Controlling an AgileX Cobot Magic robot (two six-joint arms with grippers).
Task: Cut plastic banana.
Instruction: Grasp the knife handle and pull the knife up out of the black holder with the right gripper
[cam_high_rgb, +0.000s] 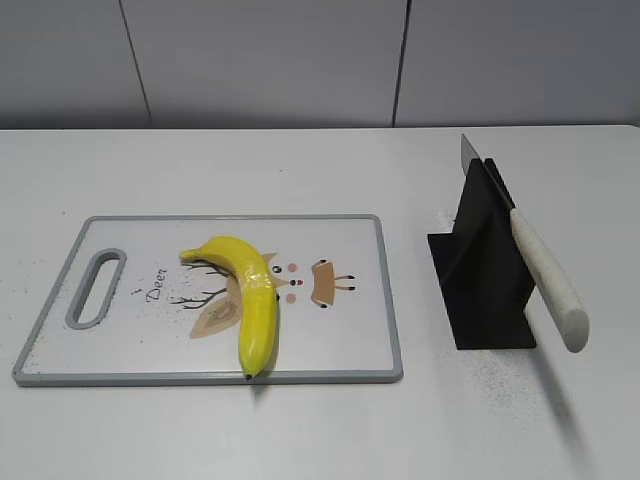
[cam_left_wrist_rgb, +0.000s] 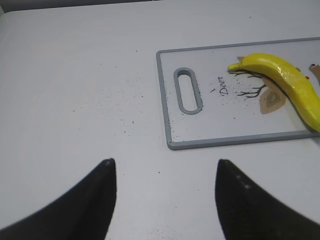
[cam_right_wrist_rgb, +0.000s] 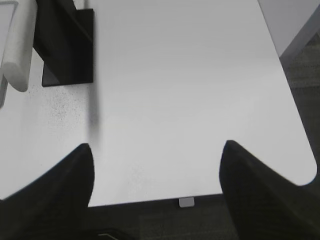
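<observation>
The robot's right gripper needs to next move to the middle of the white handle (cam_high_rgb: 544, 272) (cam_right_wrist_rgb: 21, 41) and close there, because the knife will cut the plastic banana.
The yellow plastic banana (cam_high_rgb: 250, 295) lies on the white cutting board (cam_high_rgb: 350, 330), over the deer print, curving from the board's middle toward its front edge. It also shows in the left wrist view (cam_left_wrist_rgb: 287, 82) at the upper right. A knife with a white handle (cam_high_rgb: 545, 280) rests slanted in a black stand (cam_high_rgb: 485, 275) to the right of the board. My left gripper (cam_left_wrist_rgb: 162, 162) is open and empty above the bare table, left of the board. My right gripper (cam_right_wrist_rgb: 157, 145) is open and empty over the table's right front edge. Neither gripper shows in the exterior view.
The board has a grey rim and a handle slot (cam_high_rgb: 97, 288) at its left end. The knife handle (cam_right_wrist_rgb: 20, 45) and stand (cam_right_wrist_rgb: 67, 47) sit at the upper left of the right wrist view. The table's edge and rounded corner (cam_right_wrist_rgb: 305, 175) lie close to my right gripper.
</observation>
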